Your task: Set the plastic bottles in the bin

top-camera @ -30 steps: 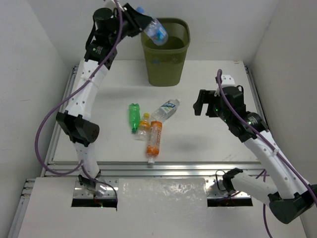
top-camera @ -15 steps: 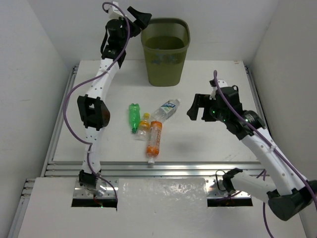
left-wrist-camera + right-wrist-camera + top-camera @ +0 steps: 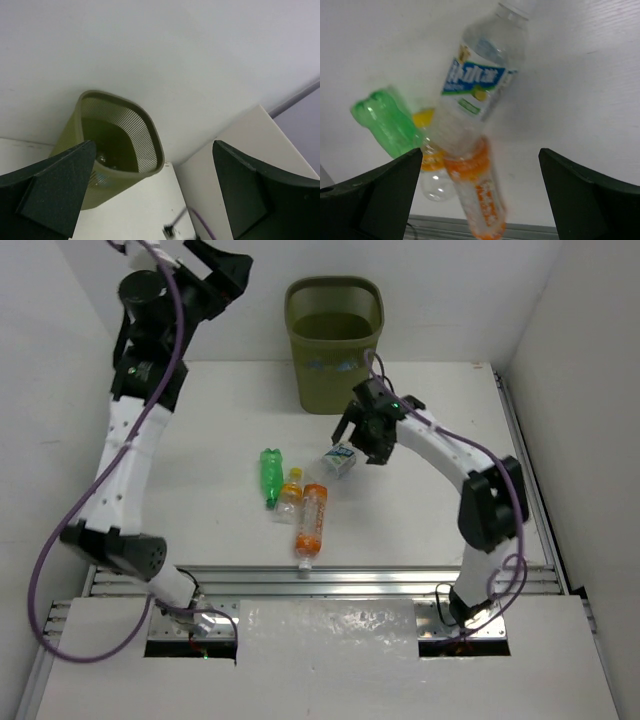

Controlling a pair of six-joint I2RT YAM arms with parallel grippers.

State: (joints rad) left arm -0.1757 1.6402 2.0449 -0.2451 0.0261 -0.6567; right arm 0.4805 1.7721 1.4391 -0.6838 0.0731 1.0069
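Next, I should lower my right gripper to the blue label (image 3: 342, 454) (image 3: 472, 80) of the clear plastic bottle and close its fingers around the bottle there.
The olive-green bin (image 3: 335, 345) stands at the back of the table, and the left wrist view looks down into its dark inside (image 3: 117, 142). My left gripper (image 3: 238, 275) is open and empty, raised high to the left of the bin. My right gripper (image 3: 362, 440) is open, hovering just above a clear plastic bottle with a blue label (image 3: 340, 458) (image 3: 480, 85). Its fingers (image 3: 370, 200) stand apart from that bottle. To the bottle's left lie a green bottle (image 3: 270, 475) (image 3: 387, 122), a small clear bottle with orange (image 3: 290, 495) and an orange bottle (image 3: 310, 522) (image 3: 482, 197).
White walls close in the table at the back and on both sides. Metal rails (image 3: 320, 575) run along the table's near edge, just below the orange bottle. The right arm's purple cable (image 3: 400, 420) loops above the table.
The left gripper opened over the bin, let its clear bottle go, and swung up and left. The right arm reached left, down to the blue-labelled bottle.
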